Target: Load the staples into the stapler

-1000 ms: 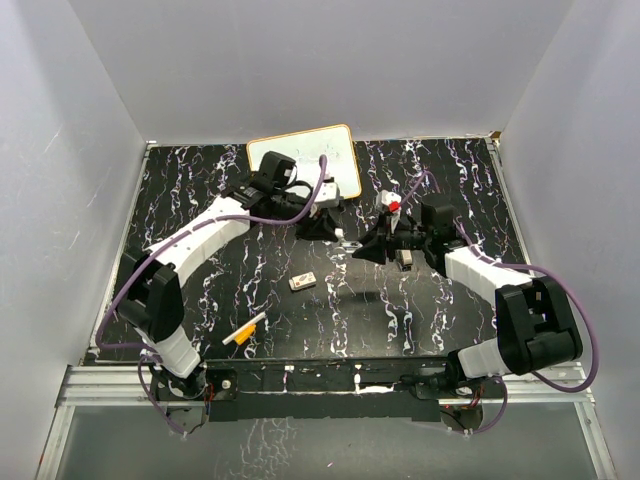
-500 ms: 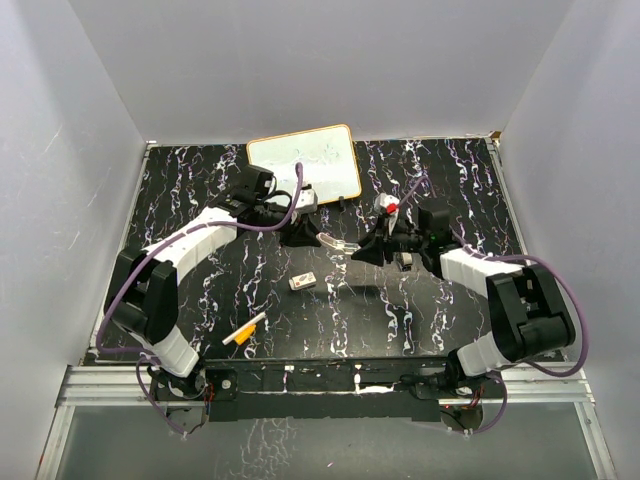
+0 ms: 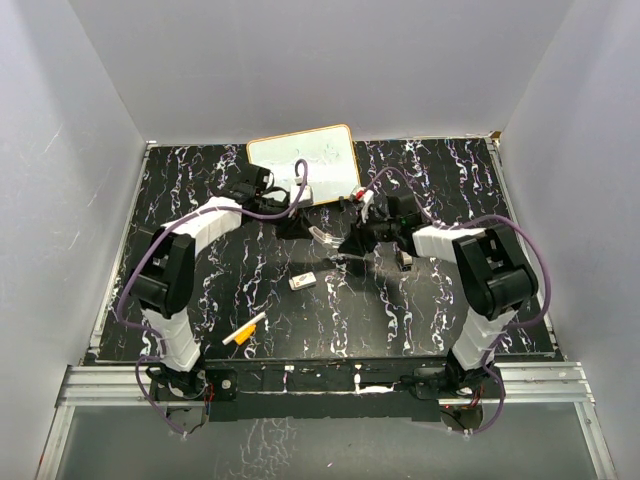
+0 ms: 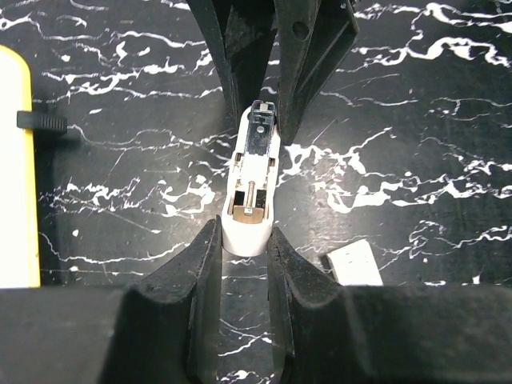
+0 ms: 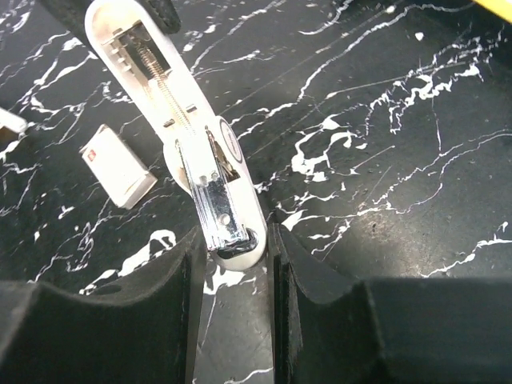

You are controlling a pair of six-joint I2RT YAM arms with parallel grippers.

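The robot's left gripper needs to release the white stapler on the black marbled table [image 3: 322,256] [image 4: 270,220] just behind the staples.
The white stapler [image 3: 329,241] is open and held between my two grippers, mid-table. My left gripper [image 4: 246,236] is shut on its rounded white end. My right gripper [image 5: 234,244] is shut on the other end, where the metal magazine [image 5: 218,196] lies. The spring channel of the opened arm [image 5: 148,68] faces up. The staples [image 3: 303,282], a small flat white pack, lie on the black marbled table just in front of the stapler. They also show in the left wrist view [image 4: 354,263] and the right wrist view [image 5: 120,166]. Nobody holds them.
A yellow-framed whiteboard [image 3: 305,160] lies at the back behind the left gripper [image 3: 316,233]. An orange-and-white marker pen [image 3: 245,330] lies near the front left. A small grey object [image 3: 405,259] sits beside the right arm, right of the right gripper [image 3: 347,250].
Both grippers have moved left. The right gripper and the stapler have shifted left, and the left gripper has also moved left, keeping hold of the stapler's white end. The staples have not moved.
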